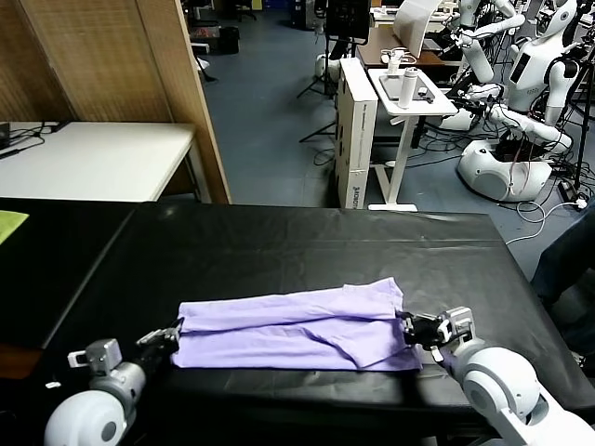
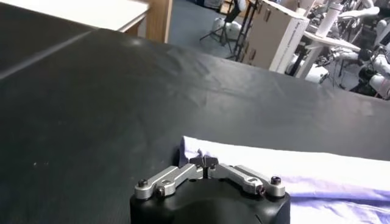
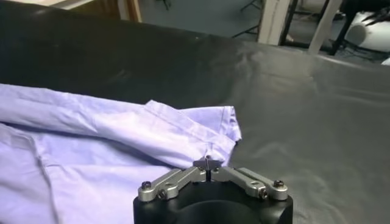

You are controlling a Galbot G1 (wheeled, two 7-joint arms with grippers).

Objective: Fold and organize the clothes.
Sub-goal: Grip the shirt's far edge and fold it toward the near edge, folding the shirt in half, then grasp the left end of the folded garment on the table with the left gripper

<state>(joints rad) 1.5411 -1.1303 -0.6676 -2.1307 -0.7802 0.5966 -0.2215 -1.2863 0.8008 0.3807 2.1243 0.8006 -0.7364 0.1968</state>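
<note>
The T-shirt's far edge slants toward me at my left gripper's end. So I need to open that gripper, take the T-shirt's far corner [image 1: 184,306] and push it away.
The lavender T-shirt [image 1: 297,330] lies folded into a long strip across the black table [image 1: 307,246], near its front edge. My left gripper [image 1: 171,336] is at the strip's left end, shut on the shirt's corner [image 2: 198,149]. My right gripper [image 1: 410,327] is at the right end, shut on the shirt's edge next to the sleeve [image 3: 183,131]. In the wrist views both pairs of fingertips meet with fabric pinched between them, the left gripper [image 2: 204,162] and the right gripper [image 3: 207,163] alike.
A yellow-green item [image 1: 9,223] lies at the far left edge. A white table [image 1: 93,158] and a wooden partition [image 1: 121,56] stand behind on the left. A white stand [image 1: 404,93] and other robots [image 1: 521,84] are beyond the table's far edge.
</note>
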